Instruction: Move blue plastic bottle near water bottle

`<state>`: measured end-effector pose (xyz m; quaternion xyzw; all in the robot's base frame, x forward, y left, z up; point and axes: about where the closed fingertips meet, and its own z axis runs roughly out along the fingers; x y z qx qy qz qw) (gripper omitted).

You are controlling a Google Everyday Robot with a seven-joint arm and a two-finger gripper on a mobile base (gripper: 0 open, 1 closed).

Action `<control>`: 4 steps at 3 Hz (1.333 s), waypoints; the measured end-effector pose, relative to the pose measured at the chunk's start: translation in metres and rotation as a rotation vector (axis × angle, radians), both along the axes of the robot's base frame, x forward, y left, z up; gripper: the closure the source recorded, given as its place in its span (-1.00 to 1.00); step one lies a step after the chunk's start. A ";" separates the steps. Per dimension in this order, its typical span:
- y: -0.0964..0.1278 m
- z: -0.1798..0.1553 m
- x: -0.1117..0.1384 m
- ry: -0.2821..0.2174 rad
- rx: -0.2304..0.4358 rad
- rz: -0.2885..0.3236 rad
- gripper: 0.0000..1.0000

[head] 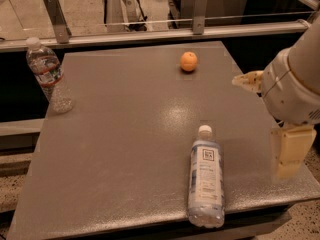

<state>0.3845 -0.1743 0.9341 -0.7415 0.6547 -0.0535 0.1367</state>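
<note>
My gripper needs to move to the blue plastic bottle next and close on the label's end (206, 161) nearest the white cap, so that the bottle's bottom stays free.
The blue plastic bottle (205, 180) lies on its side near the table's front edge, white cap pointing away from me, label up. The water bottle (48, 74) stands upright at the table's far left edge. My gripper (268, 117) hangs over the table's right edge, to the right of the blue bottle and above it. It is open and empty, with one cream finger (247, 80) sticking left and the other (290, 151) pointing down. It touches neither bottle.
A small orange (188, 61) sits at the back middle of the grey table (125, 149). A metal rail with posts (150, 31) runs behind the table. The floor drops away on all sides.
</note>
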 end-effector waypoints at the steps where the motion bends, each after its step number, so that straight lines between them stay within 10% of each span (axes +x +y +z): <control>1: 0.021 -0.041 -0.024 0.053 -0.077 0.232 -1.00; 4: 0.078 -0.083 -0.044 0.121 -0.128 0.678 -1.00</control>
